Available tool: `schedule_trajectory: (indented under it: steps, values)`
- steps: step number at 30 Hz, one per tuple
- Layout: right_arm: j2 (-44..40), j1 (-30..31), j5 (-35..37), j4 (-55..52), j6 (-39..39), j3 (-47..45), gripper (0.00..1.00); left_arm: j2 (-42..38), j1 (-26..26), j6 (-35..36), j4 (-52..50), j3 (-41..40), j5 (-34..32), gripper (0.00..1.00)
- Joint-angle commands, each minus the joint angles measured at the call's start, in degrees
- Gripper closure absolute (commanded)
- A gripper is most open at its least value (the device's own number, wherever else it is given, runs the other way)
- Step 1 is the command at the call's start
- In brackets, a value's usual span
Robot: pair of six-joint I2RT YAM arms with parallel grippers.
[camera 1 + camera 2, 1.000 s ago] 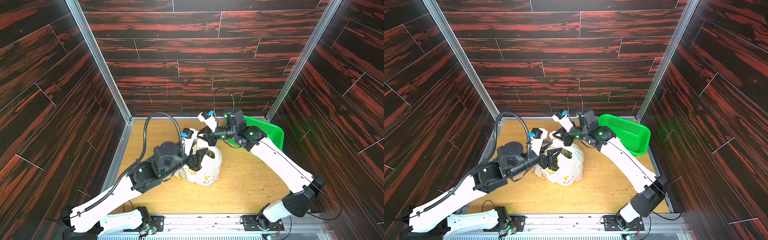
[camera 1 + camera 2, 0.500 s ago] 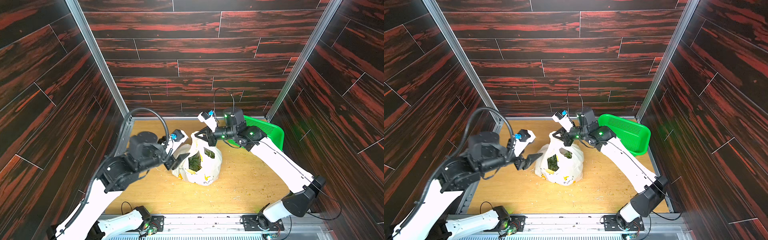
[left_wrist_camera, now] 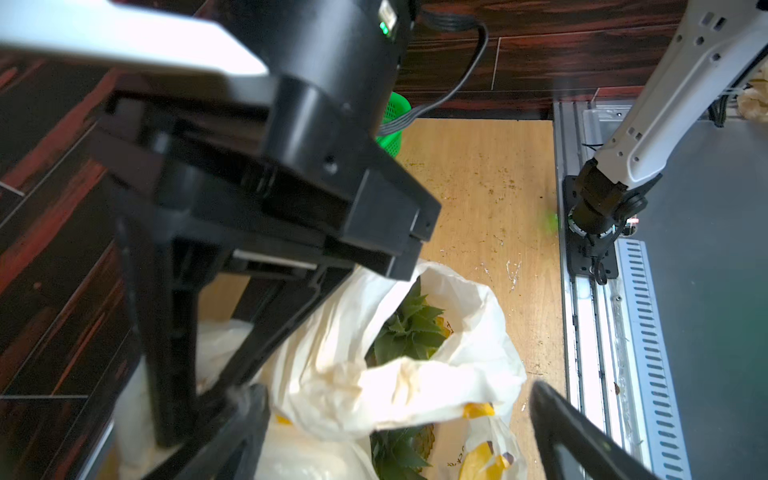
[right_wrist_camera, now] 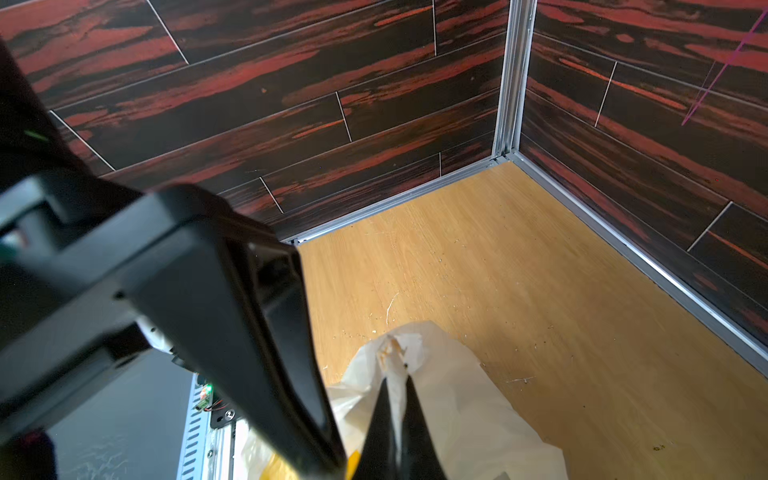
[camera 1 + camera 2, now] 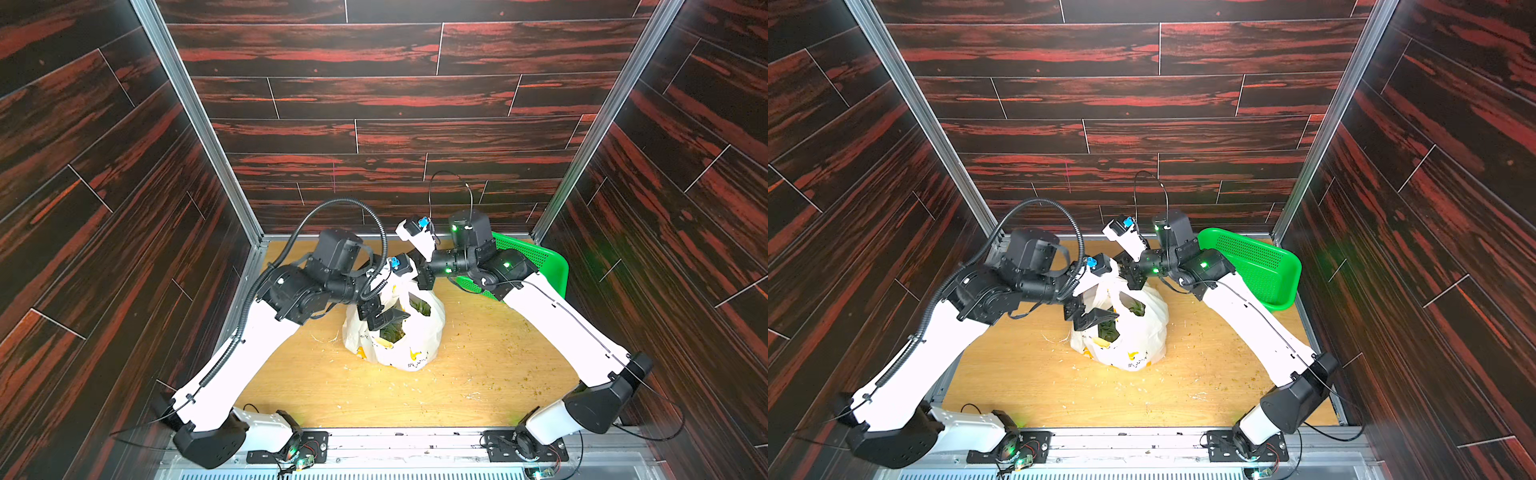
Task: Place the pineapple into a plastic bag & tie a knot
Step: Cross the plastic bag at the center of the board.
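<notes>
Left fingers straddle the bag's near piece; they should reach a little further in, then take the bag's handle loop (image 5: 1109,284) below my right gripper.
The white plastic bag (image 5: 415,347) (image 5: 1136,345) stands mid-table with the pineapple (image 5: 390,331) (image 3: 409,332) inside, its green leaves showing through the open mouth. My right gripper (image 5: 424,283) (image 5: 1136,283) (image 4: 397,388) is shut on one handle loop and holds it up; the crumpled handle tip (image 4: 391,349) sticks out past the fingertips. My left gripper (image 5: 383,316) (image 5: 1091,316) (image 3: 399,419) hangs open just above the bag's near side, and a white strip of the bag (image 3: 415,390) lies between its spread fingers (image 3: 245,419). No knot shows in any view.
A green perforated basket (image 5: 538,262) (image 5: 1258,266) (image 3: 392,124) leans in the back right corner behind the right arm. Dark wall panels close in three sides. Small crumbs are scattered over the wooden tabletop (image 5: 478,365). A metal rail (image 5: 395,440) runs along the front edge.
The left arm swung away to the left, then came back over the bag with its jaws spread wider. The right gripper has kept its hold on the handle in place.
</notes>
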Motion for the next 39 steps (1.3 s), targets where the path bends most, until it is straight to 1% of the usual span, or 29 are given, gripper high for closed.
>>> schedule_trajectory:
  steps: [1,3,5,7,9,12,14,16,18,22,25,28,33,36,39]
  values:
    - [1.08,0.30,-1.04,-1.25,-0.60,1.59,1.00,0.47,0.27,2.64,-2.84,2.59,1.96,0.00]
    - [1.16,0.36,-1.13,-1.32,-0.60,1.51,1.00,0.92,0.22,2.87,-3.16,2.80,2.65,0.01]
    - [1.16,0.31,-1.10,-1.34,-0.69,1.50,1.00,1.36,0.27,3.32,-3.83,2.96,3.89,0.03]
    - [1.17,0.30,-1.11,-1.34,-0.80,1.42,1.00,2.32,0.31,5.17,-7.03,4.18,6.04,0.11]
    - [1.25,0.32,-1.43,-1.34,-0.71,1.41,1.00,3.56,0.29,5.64,-9.15,5.32,7.12,0.20]
    - [1.40,0.37,-1.81,-1.40,-0.59,1.41,1.00,3.84,0.31,5.87,-8.89,4.49,7.42,0.26]
    - [1.33,0.45,-1.75,-1.60,-0.68,1.41,1.00,3.36,0.31,4.84,-6.47,3.08,7.16,0.25]
    - [1.43,0.43,-1.71,-1.78,-0.81,1.44,1.00,2.52,0.29,3.29,-3.40,1.38,6.45,0.13]
    - [1.46,0.39,-1.65,-1.80,-0.79,1.41,1.00,1.51,0.31,1.73,-0.10,-0.36,6.61,0.10]
    - [1.51,0.45,-1.57,-1.72,-0.55,1.41,1.00,1.42,0.31,-0.50,2.02,-1.61,9.23,0.09]
    - [1.42,0.38,-1.57,-1.62,-0.42,1.24,1.00,1.98,0.31,-1.37,2.02,-2.03,10.79,0.11]
    - [1.48,0.45,-1.48,-1.61,-0.38,1.24,1.00,2.46,0.31,-1.36,1.44,-1.73,11.79,0.16]
    - [1.59,0.46,-1.48,-1.55,-0.25,1.58,1.00,2.86,0.32,-1.65,2.21,-1.42,12.62,0.26]
    - [1.78,0.50,-1.47,-1.62,-0.23,1.68,1.00,3.08,0.31,-2.66,3.58,-1.40,13.58,0.34]
    - [1.95,0.56,-1.56,-1.60,-0.24,1.78,1.00,3.32,0.31,-3.01,4.29,-1.46,13.39,0.44]
